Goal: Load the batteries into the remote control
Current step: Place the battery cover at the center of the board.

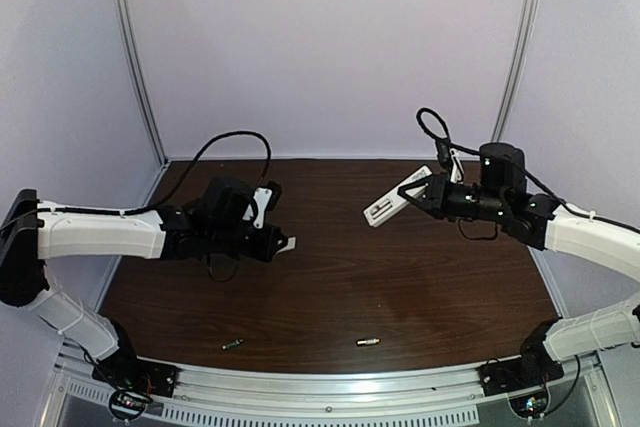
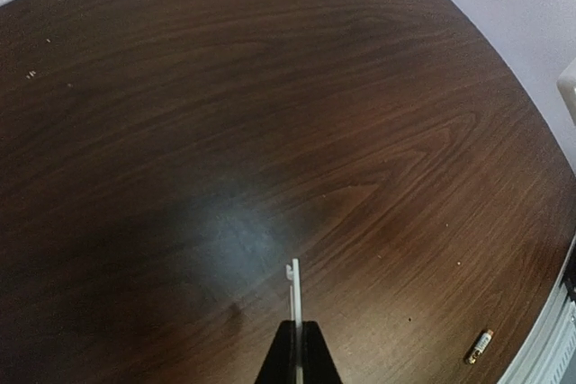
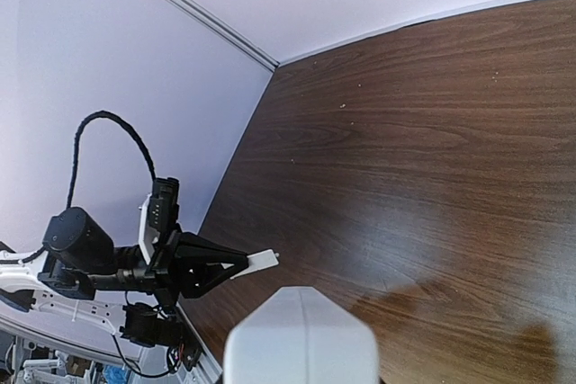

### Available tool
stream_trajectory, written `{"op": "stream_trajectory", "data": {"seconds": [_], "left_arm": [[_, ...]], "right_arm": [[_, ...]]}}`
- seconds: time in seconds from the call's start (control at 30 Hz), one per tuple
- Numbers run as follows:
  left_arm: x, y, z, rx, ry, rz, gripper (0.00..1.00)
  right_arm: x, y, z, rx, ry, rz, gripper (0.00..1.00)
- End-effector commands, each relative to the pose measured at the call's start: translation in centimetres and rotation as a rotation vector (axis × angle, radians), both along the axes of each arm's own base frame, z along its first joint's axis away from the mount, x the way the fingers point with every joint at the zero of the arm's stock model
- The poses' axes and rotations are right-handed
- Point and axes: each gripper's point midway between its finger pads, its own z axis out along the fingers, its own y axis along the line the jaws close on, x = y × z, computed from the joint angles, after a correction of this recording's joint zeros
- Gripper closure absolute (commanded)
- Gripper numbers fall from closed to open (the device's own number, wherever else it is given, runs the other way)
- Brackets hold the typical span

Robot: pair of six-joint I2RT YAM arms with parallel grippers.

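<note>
The flat white cover piece, now held edge-on between black fingertips, will go down from my left gripper onto the bare wood (image 1: 307, 288) behind the gap between the batteries.
My right gripper (image 1: 409, 194) is shut on the remote control (image 1: 385, 207), a slim white bar held in the air over the back right of the table. The bar's near end (image 3: 301, 337) fills the bottom of the right wrist view and hides my fingers. My left gripper (image 1: 277, 244) is shut on a small flat white cover piece (image 1: 288, 244), seen edge-on between the black fingertips (image 2: 294, 299) and from the side (image 3: 256, 263). Two batteries lie on the table near the front edge, one dark (image 1: 232, 344) and one gold-brown (image 1: 368, 341), which also appears in the left wrist view (image 2: 480, 346).
The dark wooden table (image 1: 330, 287) ends in a metal rail (image 1: 330, 387) at the front. White walls with upright metal strips (image 1: 135, 57) close the back and sides. Black cables loop above both wrists (image 1: 235, 139).
</note>
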Motion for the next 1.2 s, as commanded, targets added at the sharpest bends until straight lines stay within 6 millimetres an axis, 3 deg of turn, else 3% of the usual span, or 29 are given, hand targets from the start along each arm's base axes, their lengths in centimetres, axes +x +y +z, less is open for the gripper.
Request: {"op": "stream_trajectory", "data": {"seconds": [0.0,0.1,0.2,0.43,0.6,0.73,1.0,1.17], "left_arm": [[-0.3,-2.7,-1.6,-0.122,0.028,-0.072,1.0],[0.9,-2.2,-3.5,-0.012,-0.009,-0.024,1.0],[1.9,-1.4,-4.0,0.158,-0.114,0.035,1.0],[1.6,0.3,-6.4,0.589,-0.285,0.09,1.0],[0.7,-0.2,-8.0,0.664,-0.29,0.049,1.0],[-0.3,-2.0,-8.2,0.538,-0.248,0.008,1.0],[-4.0,-6.7,-7.3,0.008,-0.09,-0.146,1.0],[-4.4,-6.8,-7.4,-0.237,0.019,-0.179,1.0]], "right_arm": [[-0.7,-0.2,0.0,0.01,-0.005,0.023,1.0],[-0.9,-0.2,-0.1,0.012,-0.003,0.026,1.0],[-0.9,-0.2,-0.1,0.01,-0.004,0.03,1.0],[-0.9,-0.3,-0.2,0.009,-0.004,0.029,1.0],[-0.8,-0.3,-0.5,0.005,0.002,0.028,1.0],[-0.8,-0.2,-0.6,0.007,0.005,0.03,1.0],[-1.0,-0.3,-0.8,0.007,0.009,0.03,1.0],[-1.0,-0.3,-0.8,0.014,0.011,0.03,1.0]]}}
